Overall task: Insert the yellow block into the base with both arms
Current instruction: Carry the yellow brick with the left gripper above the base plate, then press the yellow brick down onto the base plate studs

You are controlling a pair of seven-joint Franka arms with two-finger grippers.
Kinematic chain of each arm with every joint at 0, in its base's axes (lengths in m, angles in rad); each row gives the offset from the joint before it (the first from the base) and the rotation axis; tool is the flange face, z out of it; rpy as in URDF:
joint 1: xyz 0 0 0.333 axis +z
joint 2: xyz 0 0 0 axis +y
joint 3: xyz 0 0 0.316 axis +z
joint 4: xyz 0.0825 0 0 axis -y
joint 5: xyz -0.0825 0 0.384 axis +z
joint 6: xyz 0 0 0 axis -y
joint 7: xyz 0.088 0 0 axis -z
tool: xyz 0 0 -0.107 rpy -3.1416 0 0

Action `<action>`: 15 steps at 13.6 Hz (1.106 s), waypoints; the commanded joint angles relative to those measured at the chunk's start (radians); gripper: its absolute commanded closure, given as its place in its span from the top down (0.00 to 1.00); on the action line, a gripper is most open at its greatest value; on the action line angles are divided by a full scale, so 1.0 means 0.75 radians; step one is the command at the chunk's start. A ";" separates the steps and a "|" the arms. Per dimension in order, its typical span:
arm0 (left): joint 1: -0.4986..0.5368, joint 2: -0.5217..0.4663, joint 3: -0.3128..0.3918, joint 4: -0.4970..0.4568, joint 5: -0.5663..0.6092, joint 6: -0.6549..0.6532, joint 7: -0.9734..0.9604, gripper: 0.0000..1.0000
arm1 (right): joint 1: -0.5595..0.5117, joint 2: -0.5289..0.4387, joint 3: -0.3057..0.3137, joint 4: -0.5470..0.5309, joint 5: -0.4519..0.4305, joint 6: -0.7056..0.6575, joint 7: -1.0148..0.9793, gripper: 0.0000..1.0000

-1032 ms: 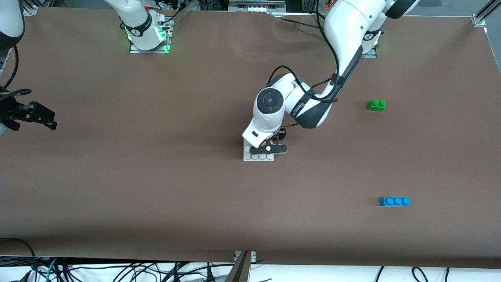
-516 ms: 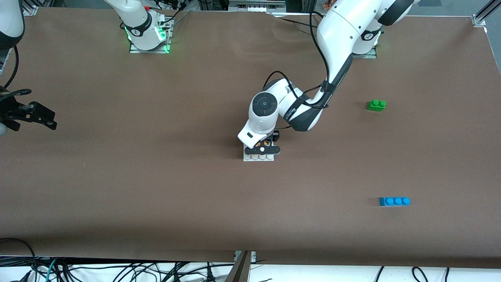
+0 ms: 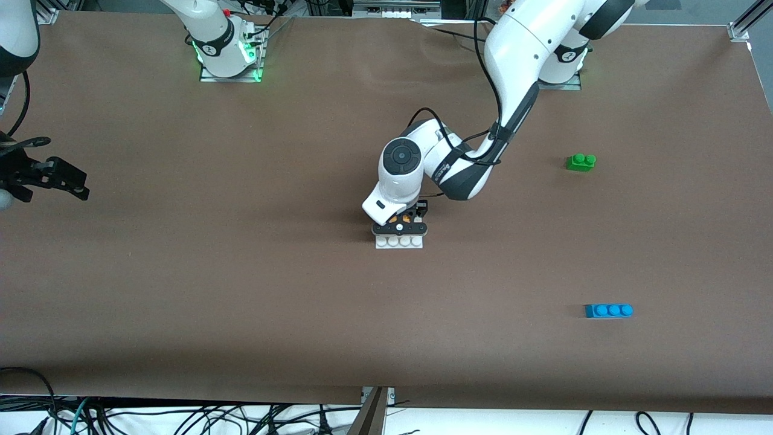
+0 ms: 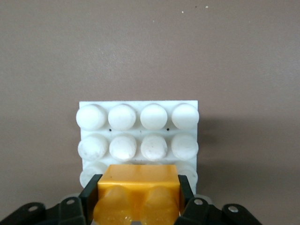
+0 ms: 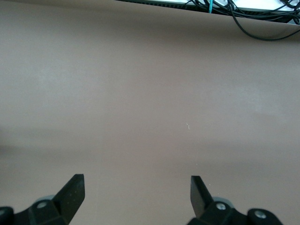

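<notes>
Next, my left gripper lets go of the yellow block on the middle studs of the base (image 3: 400, 219) (image 4: 139, 175), just short of the center of the base.
My left gripper (image 3: 401, 225) is shut on the yellow block (image 4: 138, 193), an orange-yellow two-stud brick held between both fingers. It is right over the base (image 4: 138, 136), a white square stud plate in the middle of the table, over the rows farther from the front camera. Only the base's nearest stud row (image 3: 398, 241) shows in the front view, and a sliver of the block (image 3: 403, 215). I cannot tell whether the block touches the studs. My right gripper (image 3: 45, 178) is open and empty at the right arm's end of the table, where that arm waits; its wrist view shows only bare table between the fingers (image 5: 137, 194).
A green two-stud brick (image 3: 581, 162) and a longer blue three-stud brick (image 3: 609, 310) lie toward the left arm's end of the table, the blue one nearer the front camera. Cables hang along the table's near edge (image 3: 181, 417).
My left gripper has moved with the yellow block toward the right arm's end and further onto the base, and now covers more of its studs. The right arm has not moved.
</notes>
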 commanded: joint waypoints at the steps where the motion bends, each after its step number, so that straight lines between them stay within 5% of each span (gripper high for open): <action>1: -0.025 0.015 0.018 0.029 0.048 -0.015 -0.025 0.28 | -0.006 -0.014 0.009 -0.014 -0.001 0.007 -0.001 1.00; 15: -0.047 0.041 0.020 0.016 0.086 -0.015 -0.049 0.30 | -0.006 -0.014 0.009 -0.014 -0.001 0.007 -0.001 1.00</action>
